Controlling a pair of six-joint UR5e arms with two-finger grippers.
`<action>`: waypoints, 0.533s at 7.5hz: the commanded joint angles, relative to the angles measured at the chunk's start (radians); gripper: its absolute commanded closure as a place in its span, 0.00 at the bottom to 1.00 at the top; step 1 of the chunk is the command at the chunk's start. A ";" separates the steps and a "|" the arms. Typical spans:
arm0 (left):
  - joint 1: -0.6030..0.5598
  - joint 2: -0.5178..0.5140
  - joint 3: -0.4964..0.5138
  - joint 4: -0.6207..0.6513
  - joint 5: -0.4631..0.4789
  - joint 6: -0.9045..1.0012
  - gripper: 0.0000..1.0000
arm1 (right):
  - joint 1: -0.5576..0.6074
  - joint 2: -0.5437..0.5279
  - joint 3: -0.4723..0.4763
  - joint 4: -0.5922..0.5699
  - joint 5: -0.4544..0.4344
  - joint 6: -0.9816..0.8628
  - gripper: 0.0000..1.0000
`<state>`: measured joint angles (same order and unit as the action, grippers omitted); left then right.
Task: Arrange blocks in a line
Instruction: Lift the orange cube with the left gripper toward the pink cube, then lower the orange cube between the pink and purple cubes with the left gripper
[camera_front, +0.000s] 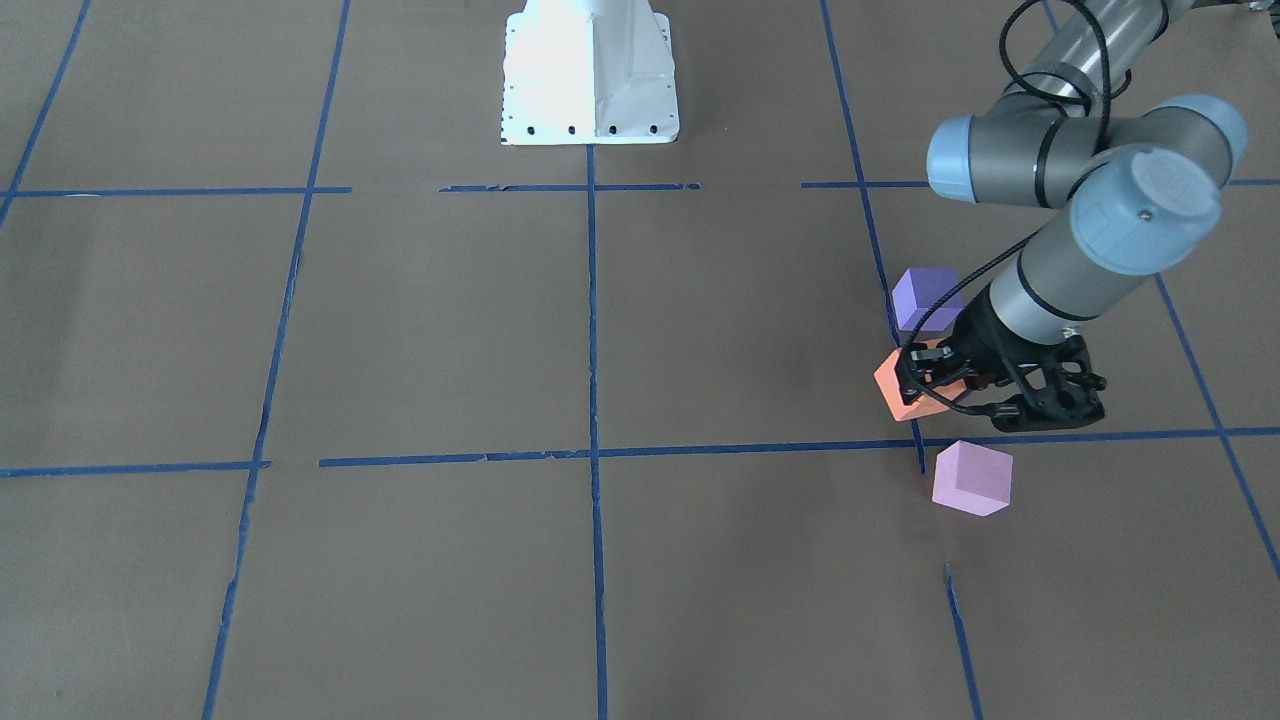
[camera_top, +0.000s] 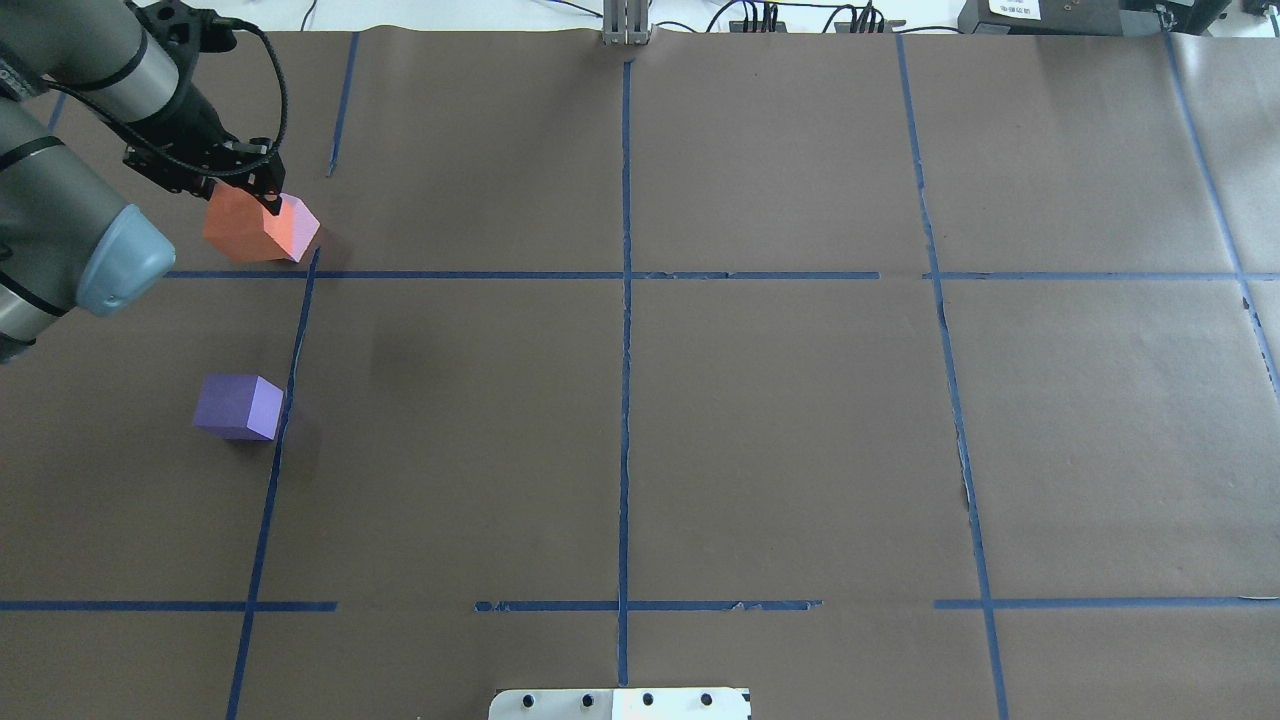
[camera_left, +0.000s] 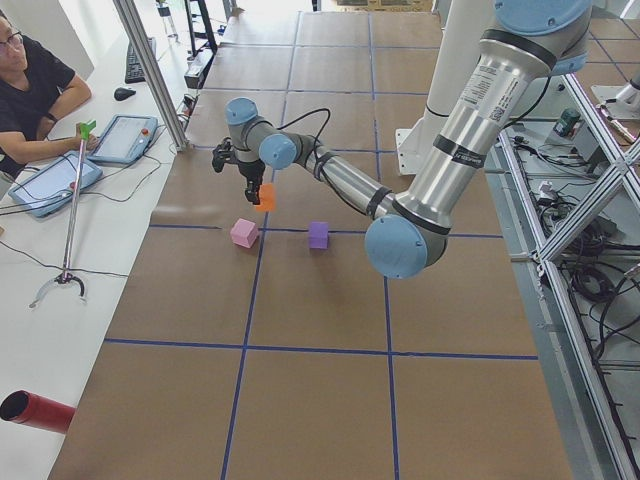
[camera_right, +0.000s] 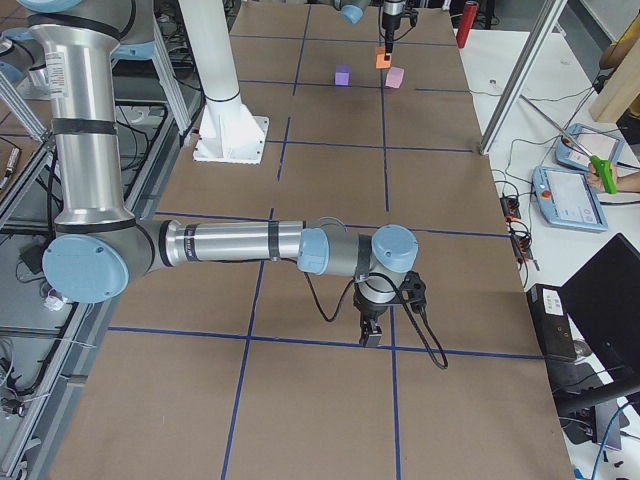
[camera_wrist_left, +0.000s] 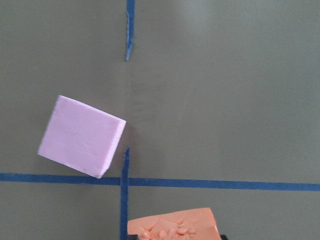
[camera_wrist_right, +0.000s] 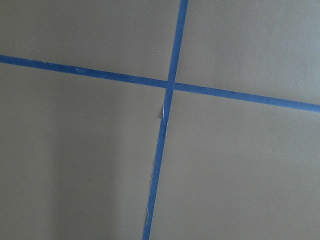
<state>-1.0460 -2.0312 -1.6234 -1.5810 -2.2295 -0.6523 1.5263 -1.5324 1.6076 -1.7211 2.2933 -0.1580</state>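
Observation:
The orange block, now tilted well above the brown paper, will be let go by my left gripper on the brown paper (camera_front: 961, 385) (camera_wrist_left: 87, 228) between the purple block and the pink block.
My left gripper (camera_front: 928, 378) is shut on the orange block (camera_front: 900, 392) and holds it tilted, well above the brown paper; both show in the overhead view, gripper (camera_top: 262, 195) and orange block (camera_top: 258, 230). The violet-blue purple block (camera_front: 925, 297) rests on the robot's side of it, also seen from overhead (camera_top: 238, 406). The pale pink block (camera_front: 972, 478) lies on the far side, apart, and shows in the left wrist view (camera_wrist_left: 82, 136) beyond the orange block (camera_wrist_left: 172, 227). The arm and the held orange block mostly hide the pink block from overhead. My right gripper (camera_right: 372, 335) hangs over a tape crossing; I cannot tell whether it is open.
Blue tape lines (camera_top: 626, 330) grid the brown paper. The white robot base (camera_front: 590, 75) stands at the table's middle edge. An operator (camera_left: 30, 85) sits with tablets (camera_left: 125, 138) beyond the far edge.

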 joint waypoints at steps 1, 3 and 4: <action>-0.013 0.057 -0.013 0.021 -0.001 0.079 0.85 | 0.000 0.000 0.000 0.000 0.000 0.000 0.00; -0.002 0.058 0.011 -0.016 -0.002 0.011 0.85 | 0.000 0.000 0.000 0.000 0.000 0.000 0.00; 0.003 0.058 0.048 -0.080 -0.002 -0.027 0.85 | 0.000 0.000 0.000 0.000 0.000 0.000 0.00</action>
<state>-1.0499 -1.9744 -1.6112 -1.5987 -2.2317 -0.6320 1.5263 -1.5324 1.6076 -1.7211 2.2933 -0.1580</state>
